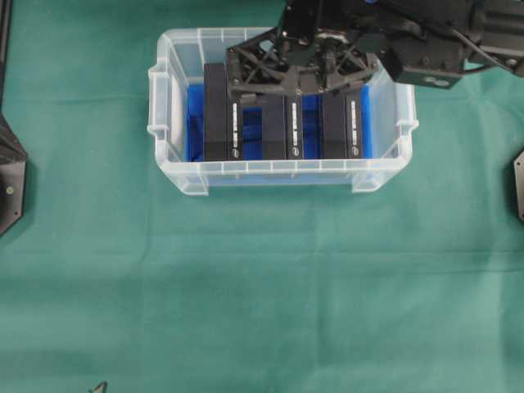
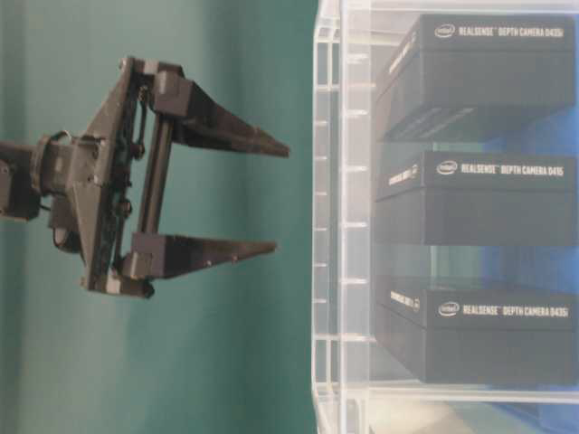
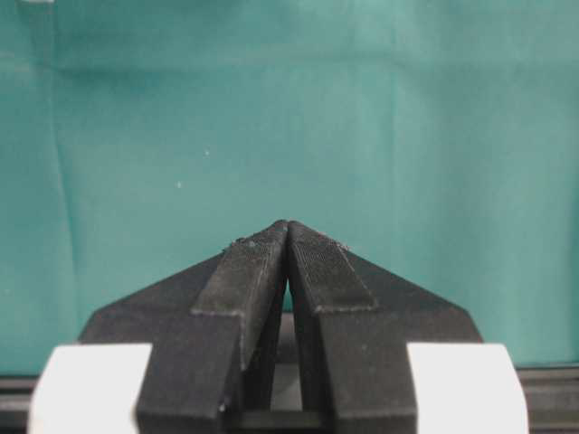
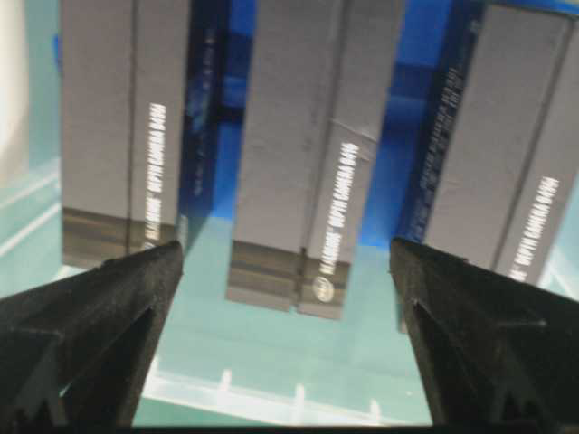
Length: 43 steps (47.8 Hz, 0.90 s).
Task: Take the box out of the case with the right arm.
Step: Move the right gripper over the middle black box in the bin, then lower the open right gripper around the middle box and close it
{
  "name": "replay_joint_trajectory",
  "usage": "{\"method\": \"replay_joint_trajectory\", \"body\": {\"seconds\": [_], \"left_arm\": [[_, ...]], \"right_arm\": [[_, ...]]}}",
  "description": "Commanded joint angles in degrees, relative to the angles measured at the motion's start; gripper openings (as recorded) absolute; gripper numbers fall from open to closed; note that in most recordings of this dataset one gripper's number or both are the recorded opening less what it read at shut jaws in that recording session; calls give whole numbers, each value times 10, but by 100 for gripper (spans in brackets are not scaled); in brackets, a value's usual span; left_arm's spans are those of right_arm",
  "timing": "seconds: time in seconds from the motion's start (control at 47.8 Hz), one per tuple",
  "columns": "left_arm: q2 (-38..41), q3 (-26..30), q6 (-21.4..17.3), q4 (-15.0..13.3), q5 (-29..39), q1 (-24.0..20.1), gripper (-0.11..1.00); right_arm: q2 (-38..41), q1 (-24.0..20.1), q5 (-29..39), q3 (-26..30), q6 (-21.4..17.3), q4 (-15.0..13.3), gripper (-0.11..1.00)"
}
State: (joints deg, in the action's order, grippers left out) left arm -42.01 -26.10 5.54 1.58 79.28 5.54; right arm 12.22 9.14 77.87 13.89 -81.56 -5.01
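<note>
My right gripper should move to the middle black box. It will close on that box's long sides, beside the far end of its white lettering (image 1: 288, 111) (image 4: 312, 165).
The clear case (image 1: 278, 168) stands at the back middle of the green cloth, lined with a blue sheet (image 1: 195, 123). Three black boxes stand on edge inside: left (image 1: 216, 115), middle (image 1: 293, 127), right (image 1: 352, 123). My right gripper (image 1: 301, 86) reaches in from the top right and hovers open over the case. In the right wrist view the right gripper (image 4: 285, 249) has its fingers spread to either side of the middle box (image 4: 308, 163), apart from it. The table-level view shows the right gripper (image 2: 282, 197) empty, just short of the case wall (image 2: 330, 217). My left gripper (image 3: 288, 226) is shut over bare cloth.
Green cloth (image 1: 262, 295) covers the whole table in front of the case. Dark fixtures sit at the left edge (image 1: 10, 176) and right edge (image 1: 518, 184). The boxes stand with blue gaps between them; the case rim (image 4: 271, 402) lies below the right fingers.
</note>
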Motion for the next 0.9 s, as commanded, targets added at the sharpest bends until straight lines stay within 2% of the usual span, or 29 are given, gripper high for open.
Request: {"method": "replay_joint_trajectory", "body": {"seconds": [0.0, 0.879], "left_arm": [[-1, 16, -2, 2, -2, 2, 0], [0, 17, -2, 2, -2, 2, 0]], "right_arm": [[-5, -1, -17, 18, 1, -2, 93], [-3, 3, 2, 19, 12, -3, 93]]}}
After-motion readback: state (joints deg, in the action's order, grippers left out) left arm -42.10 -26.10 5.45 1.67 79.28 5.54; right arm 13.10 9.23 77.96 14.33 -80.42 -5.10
